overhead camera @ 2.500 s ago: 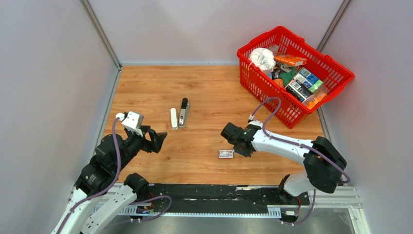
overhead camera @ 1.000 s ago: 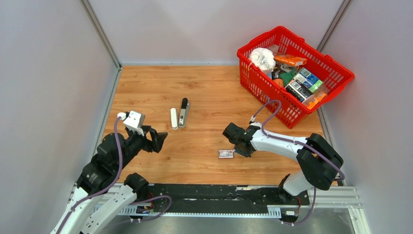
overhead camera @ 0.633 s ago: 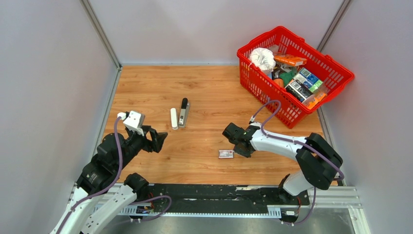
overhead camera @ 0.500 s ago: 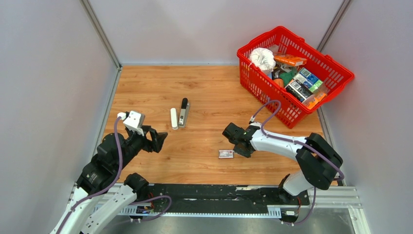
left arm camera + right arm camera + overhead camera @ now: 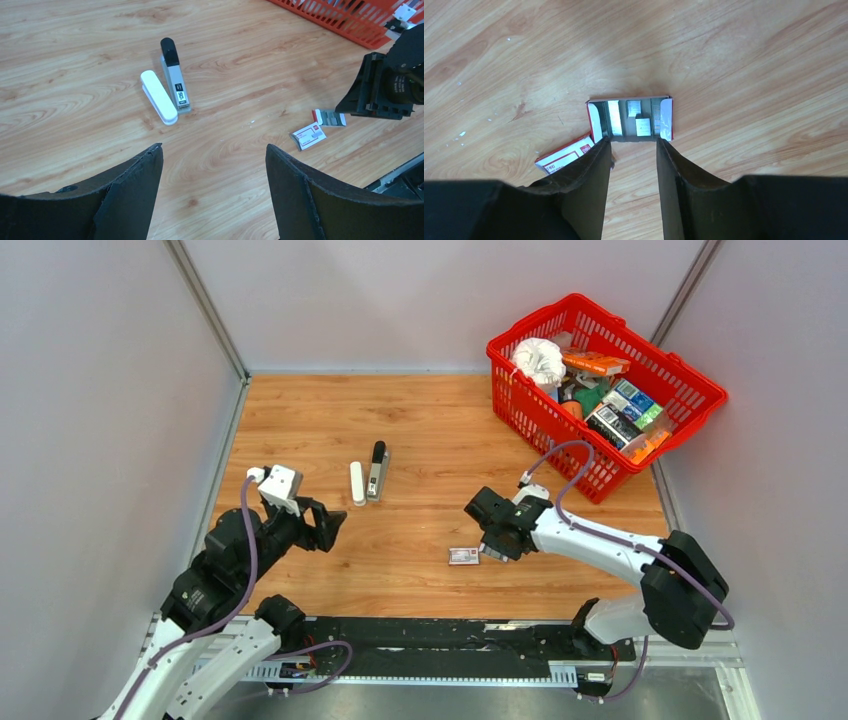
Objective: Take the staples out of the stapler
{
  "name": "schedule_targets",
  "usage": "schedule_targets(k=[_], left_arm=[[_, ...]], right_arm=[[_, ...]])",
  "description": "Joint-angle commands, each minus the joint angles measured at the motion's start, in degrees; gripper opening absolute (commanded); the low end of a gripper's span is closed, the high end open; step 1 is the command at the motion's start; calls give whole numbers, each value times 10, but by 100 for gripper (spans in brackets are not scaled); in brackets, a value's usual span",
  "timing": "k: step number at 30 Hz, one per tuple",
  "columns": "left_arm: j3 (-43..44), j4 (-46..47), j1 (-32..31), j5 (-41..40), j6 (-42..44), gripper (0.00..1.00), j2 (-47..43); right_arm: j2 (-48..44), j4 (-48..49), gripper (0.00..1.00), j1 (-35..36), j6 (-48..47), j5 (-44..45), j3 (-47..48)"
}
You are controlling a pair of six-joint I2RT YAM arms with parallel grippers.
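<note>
The tray is at a slant to its sleeve and extends past both fingers of the robot's right gripper, so that gripper should pinch the tray's end (image 5: 666,118) farthest from the sleeve and turn the tray.
The stapler stands closed on the wood, grey with a black end (image 5: 376,471), beside a separate white object (image 5: 357,483); both also show in the left wrist view (image 5: 172,80). Silver staples (image 5: 642,125) lie as short strips in a small red-and-white tray (image 5: 596,116), with the tray's sleeve (image 5: 564,156) beside it. My right gripper (image 5: 633,142) is open and empty, its fingertips at the tray's near edge. My left gripper (image 5: 214,150) is open and empty, well short of the stapler.
A red basket (image 5: 528,408) full of packets stands at the back right. The red-and-white sleeve (image 5: 463,556) lies mid-table, just left of my right gripper (image 5: 497,538). Grey walls close in the left, back and right.
My right gripper has shifted slightly right and its elbow has swung outwards. My left gripper has barely moved. The stapler and box have not moved.
</note>
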Motion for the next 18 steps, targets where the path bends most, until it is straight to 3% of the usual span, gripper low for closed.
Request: schedule_targets(k=[1,18], left_arm=[[3,5,-1,16,6,82,17],[-28,41,-1,98,-81,76,96]], right_arm=[[-30,-25,42,-2,-10,26,10],[-98,-4,42,-36,-44,16,-68]])
